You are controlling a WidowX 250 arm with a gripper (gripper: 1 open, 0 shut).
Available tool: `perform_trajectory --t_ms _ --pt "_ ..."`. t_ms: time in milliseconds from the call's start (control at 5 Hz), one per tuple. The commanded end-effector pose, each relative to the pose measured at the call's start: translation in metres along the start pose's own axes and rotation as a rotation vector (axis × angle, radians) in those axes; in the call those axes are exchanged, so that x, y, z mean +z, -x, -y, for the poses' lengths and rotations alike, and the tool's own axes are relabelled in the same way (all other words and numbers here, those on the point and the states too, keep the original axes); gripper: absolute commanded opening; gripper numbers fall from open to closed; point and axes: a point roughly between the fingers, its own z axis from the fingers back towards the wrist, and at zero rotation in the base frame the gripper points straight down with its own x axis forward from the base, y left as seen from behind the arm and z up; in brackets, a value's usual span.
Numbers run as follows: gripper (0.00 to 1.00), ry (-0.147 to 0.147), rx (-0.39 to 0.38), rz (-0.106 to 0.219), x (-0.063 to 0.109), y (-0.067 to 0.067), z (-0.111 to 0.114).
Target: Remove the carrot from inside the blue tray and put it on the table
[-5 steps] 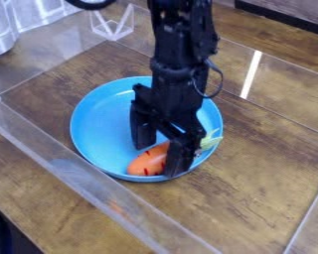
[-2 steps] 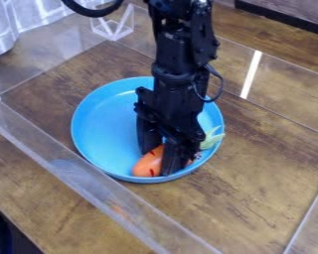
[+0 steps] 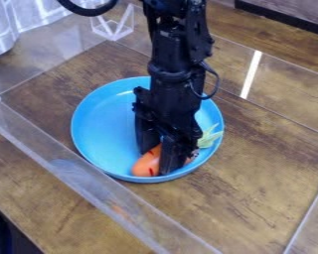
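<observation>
The robot's fingers lie across the carrot by the tray's front rim, so the gripper will open, back away and grip the carrot nearer its green top (image 3: 210,136).
The round blue tray (image 3: 102,124) sits on the dark wooden table (image 3: 274,189). Inside it, near its front right rim, lies the orange carrot (image 3: 147,165), its light green top (image 3: 209,141) poking out to the right of the arm. My black gripper (image 3: 167,151) points straight down into the tray, and its fingers are shut on the carrot's middle. Part of the carrot is hidden behind the fingers.
A clear plastic barrier (image 3: 69,169) runs along the table's near left edge. A white wire-frame object (image 3: 115,22) stands at the back, and a white cloth hangs at the far left corner. Bare wood shows to the right of the tray.
The gripper's fingers have closed from wide open onto the carrot. The arm has stayed in the same spot over the tray, and the carrot still rests in the tray.
</observation>
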Motion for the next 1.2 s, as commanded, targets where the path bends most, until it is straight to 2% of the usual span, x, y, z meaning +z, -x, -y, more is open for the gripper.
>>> perform_trajectory --t_ms 0,800,1000 --pt "0.0 -0.007 0.017 0.061 0.015 -0.009 -0.01" --pt "0.0 0.014 0.018 0.083 0.018 -0.016 -0.019" --pt "1.0 0.032 0.025 0.084 0.015 -0.021 -0.024"
